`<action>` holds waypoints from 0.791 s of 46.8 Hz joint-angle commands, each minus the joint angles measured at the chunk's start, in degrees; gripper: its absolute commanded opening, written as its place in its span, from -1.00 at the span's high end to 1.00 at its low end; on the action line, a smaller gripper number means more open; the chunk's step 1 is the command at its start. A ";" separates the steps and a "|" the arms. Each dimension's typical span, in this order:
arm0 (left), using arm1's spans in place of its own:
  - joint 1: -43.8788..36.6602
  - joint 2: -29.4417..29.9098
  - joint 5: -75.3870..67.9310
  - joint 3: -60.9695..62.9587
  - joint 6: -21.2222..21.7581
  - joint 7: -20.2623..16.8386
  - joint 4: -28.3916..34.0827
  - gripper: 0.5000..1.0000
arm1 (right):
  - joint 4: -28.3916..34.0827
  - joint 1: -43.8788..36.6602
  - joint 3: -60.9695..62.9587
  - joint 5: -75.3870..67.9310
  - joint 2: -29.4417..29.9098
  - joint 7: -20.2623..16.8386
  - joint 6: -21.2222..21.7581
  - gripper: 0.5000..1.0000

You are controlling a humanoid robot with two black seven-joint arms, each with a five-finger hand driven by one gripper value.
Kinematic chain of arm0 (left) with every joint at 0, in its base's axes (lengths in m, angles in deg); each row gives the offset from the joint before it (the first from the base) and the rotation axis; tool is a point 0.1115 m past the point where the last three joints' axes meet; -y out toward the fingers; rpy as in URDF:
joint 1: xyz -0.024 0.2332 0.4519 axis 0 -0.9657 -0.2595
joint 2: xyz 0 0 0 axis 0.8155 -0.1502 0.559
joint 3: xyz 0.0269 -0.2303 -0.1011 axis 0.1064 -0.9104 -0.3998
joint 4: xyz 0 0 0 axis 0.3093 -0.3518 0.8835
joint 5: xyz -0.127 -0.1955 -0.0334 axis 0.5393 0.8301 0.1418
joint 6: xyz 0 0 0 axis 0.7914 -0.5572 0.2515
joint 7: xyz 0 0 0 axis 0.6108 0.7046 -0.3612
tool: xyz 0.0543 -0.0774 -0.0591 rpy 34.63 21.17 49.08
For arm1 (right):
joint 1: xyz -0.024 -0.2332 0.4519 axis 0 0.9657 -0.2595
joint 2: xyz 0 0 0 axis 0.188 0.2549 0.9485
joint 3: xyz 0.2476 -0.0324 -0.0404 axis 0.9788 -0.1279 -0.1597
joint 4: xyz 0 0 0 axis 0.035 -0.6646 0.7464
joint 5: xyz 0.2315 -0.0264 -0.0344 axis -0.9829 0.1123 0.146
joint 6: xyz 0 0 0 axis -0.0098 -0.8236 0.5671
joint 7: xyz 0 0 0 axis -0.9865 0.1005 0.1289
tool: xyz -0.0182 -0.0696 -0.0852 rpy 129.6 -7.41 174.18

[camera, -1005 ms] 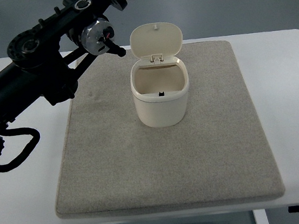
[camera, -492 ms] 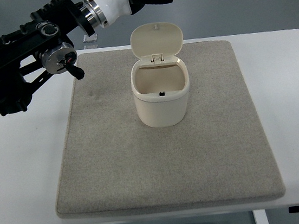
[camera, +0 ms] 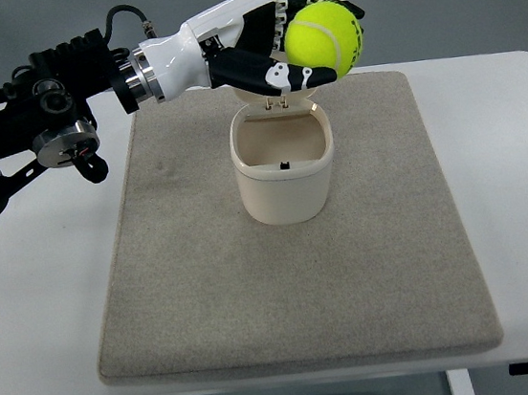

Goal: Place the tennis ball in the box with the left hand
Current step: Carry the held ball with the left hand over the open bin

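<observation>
I will release the tennis ball from my left gripper inside the cream box [camera: 262, 153], so that it lands close behind the front rim of the box.
My left hand [camera: 308, 43] reaches in from the left with its fingers curled around a yellow-green tennis ball [camera: 324, 42]. Ball and hand hover above the back rim of the cream box [camera: 285, 169], which stands open on the grey mat [camera: 294, 281]. The hand hides most of the box's raised lid. The inside of the box shows bare. No right arm shows.
The mat lies on a white table [camera: 512, 177]. My black left arm [camera: 35, 139] crosses the table's back left corner. The table's front edge runs just below the mat.
The left arm has swung down and toward me, bringing the hand and ball fully into the picture, from the top edge to just over the box's lid.
</observation>
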 commanded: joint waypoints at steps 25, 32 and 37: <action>-0.35 3.51 -2.65 6.53 0.31 0.03 2.01 1.00 | -0.01 0.00 0.00 -0.01 0.00 0.07 0.00 -0.75; -1.50 3.16 -2.65 6.53 0.31 0.03 3.51 1.00 | -0.01 0.00 0.00 -0.01 0.00 -0.02 0.00 -0.75; -2.55 2.98 -2.74 6.61 0.31 0.03 3.68 1.00 | -0.01 0.00 0.00 -0.01 0.00 -0.02 0.00 -0.75</action>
